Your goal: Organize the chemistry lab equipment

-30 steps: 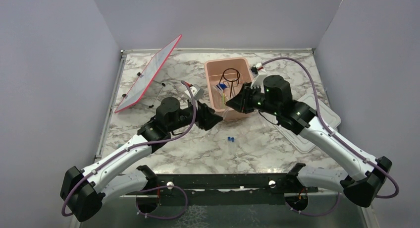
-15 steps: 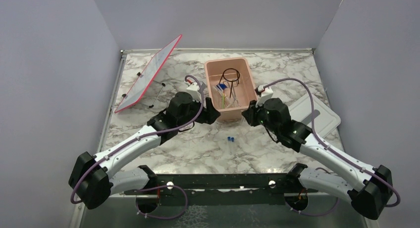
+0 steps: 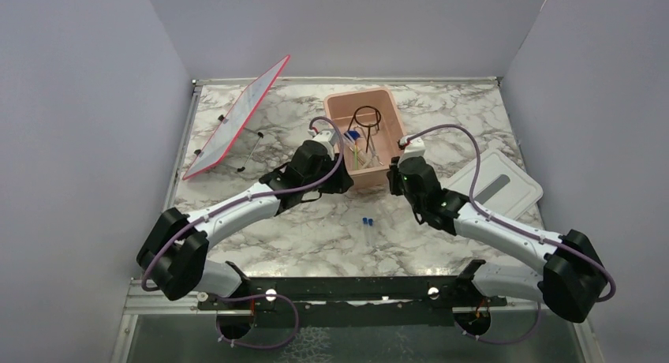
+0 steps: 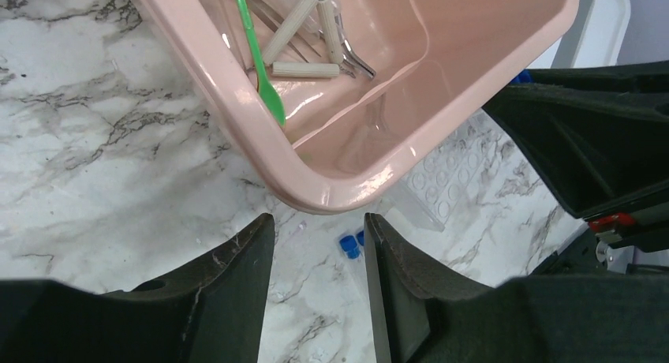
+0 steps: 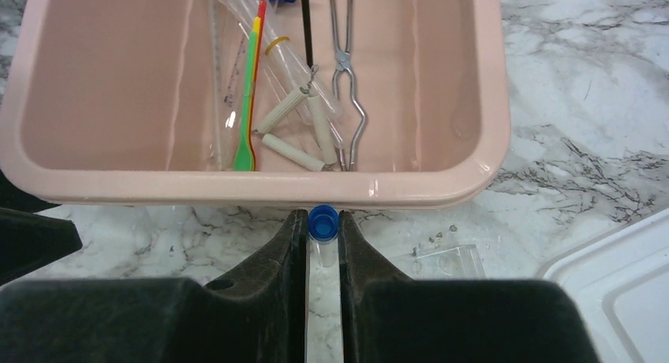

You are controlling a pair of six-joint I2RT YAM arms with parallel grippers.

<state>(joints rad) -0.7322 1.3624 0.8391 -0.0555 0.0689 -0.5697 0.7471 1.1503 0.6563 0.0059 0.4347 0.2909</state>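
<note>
I need to use my right gripper to set the blue-capped tube down at the end of the clear well plate (image 3: 389, 218) nearest the other tubes.
My right gripper (image 5: 323, 218) is shut on a clear tube with a blue cap (image 5: 323, 226), whose cap pokes out just short of the pink tub's near wall (image 5: 260, 187). In the tub lie a green-yellow stick (image 5: 248, 102), metal tweezers (image 5: 347, 71), pale pegs (image 5: 292, 151), clear pipettes and the black ring stand (image 3: 368, 119). My left gripper (image 4: 319, 230) hangs open and empty by the tub's near left corner (image 4: 315, 196). On the marble below it lie two more blue-capped tubes (image 4: 349, 245), which in the top view show in front of the tub (image 3: 367, 221).
A clear well plate (image 4: 442, 191) lies by the tub's near edge. The white lid (image 3: 497, 181) rests on the right. A red-edged panel (image 3: 237, 118) leans at the back left. My right arm's black wrist (image 4: 584, 142) is close on the left gripper's right.
Both grippers are now by the tub's near wall. The right one drew back from over the tub's front rim, still holding its tube. The left one moved down.
</note>
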